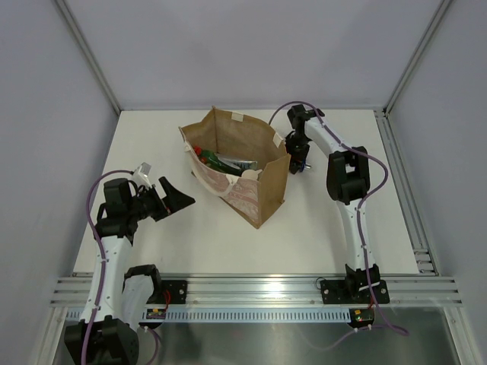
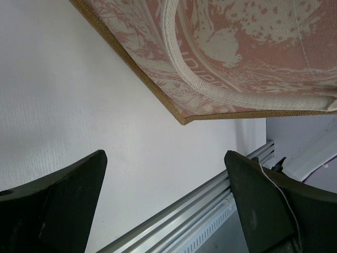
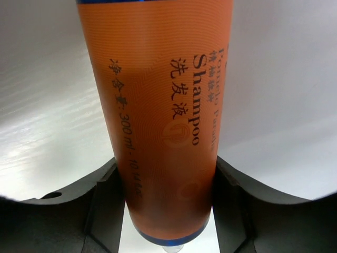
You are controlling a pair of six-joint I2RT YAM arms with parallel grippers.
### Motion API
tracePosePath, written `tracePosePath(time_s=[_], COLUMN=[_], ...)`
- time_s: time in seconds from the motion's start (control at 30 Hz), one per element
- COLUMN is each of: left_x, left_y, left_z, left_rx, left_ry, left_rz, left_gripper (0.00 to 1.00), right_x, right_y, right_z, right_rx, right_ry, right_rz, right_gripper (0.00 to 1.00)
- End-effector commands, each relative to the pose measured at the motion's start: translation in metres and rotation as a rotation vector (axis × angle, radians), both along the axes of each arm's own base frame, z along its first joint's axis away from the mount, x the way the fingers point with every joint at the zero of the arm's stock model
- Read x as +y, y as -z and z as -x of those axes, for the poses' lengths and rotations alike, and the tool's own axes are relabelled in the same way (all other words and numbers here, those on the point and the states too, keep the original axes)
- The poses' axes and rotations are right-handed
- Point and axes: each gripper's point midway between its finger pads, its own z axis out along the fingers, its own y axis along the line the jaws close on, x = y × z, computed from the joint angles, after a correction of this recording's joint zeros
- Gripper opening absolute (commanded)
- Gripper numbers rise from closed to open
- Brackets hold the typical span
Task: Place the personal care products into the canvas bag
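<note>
Next, my right gripper lets go of the orange shampoo bottle on the grey tube inside the canvas bag point(image 1: 241, 157).
The canvas bag point(image 1: 262, 198) stands upright mid-table with its mouth open; its reddish-patterned side point(image 2: 253, 58) and cream handle fill the top of the left wrist view. Inside it I see the green red-capped bottle point(image 1: 207, 158) and a grey tube point(image 1: 242, 163); the other things in it are hard to tell apart. My right gripper point(image 1: 298, 158) is just right of the bag, shut on the orange shampoo bottle point(image 3: 163, 105), with a finger on each side of it point(image 3: 166, 161). My left gripper point(image 1: 172, 200) is open and empty, left of the bag point(image 2: 164, 155).
An aluminium rail point(image 1: 259, 289) runs along the table's near edge and also shows in the left wrist view point(image 2: 200, 197). Another rail point(image 1: 403, 190) runs down the right side. Grey enclosure walls stand round the white table.
</note>
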Motion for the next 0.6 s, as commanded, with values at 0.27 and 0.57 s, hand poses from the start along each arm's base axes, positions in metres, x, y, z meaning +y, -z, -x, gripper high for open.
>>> tracePosePath(time_s=[0.27, 0.57], left_x=[-0.004, -0.009], left_y=[-0.018, -0.021], left_z=[-0.001, 0.001], left_rx=[-0.103, -0.115], left_ry=[0.024, 0.045], left_rz=[0.000, 0.022], left_gripper=[0.99, 0.99], right_x=[-0.034, -0.021], right_y=[-0.112, -0.218], right_z=[0.050, 0.112], right_rx=[0.129, 0.093], right_ry=[0.458, 0.455], right_rz=[-0.400, -0.703], right_gripper=[0.00, 0.00])
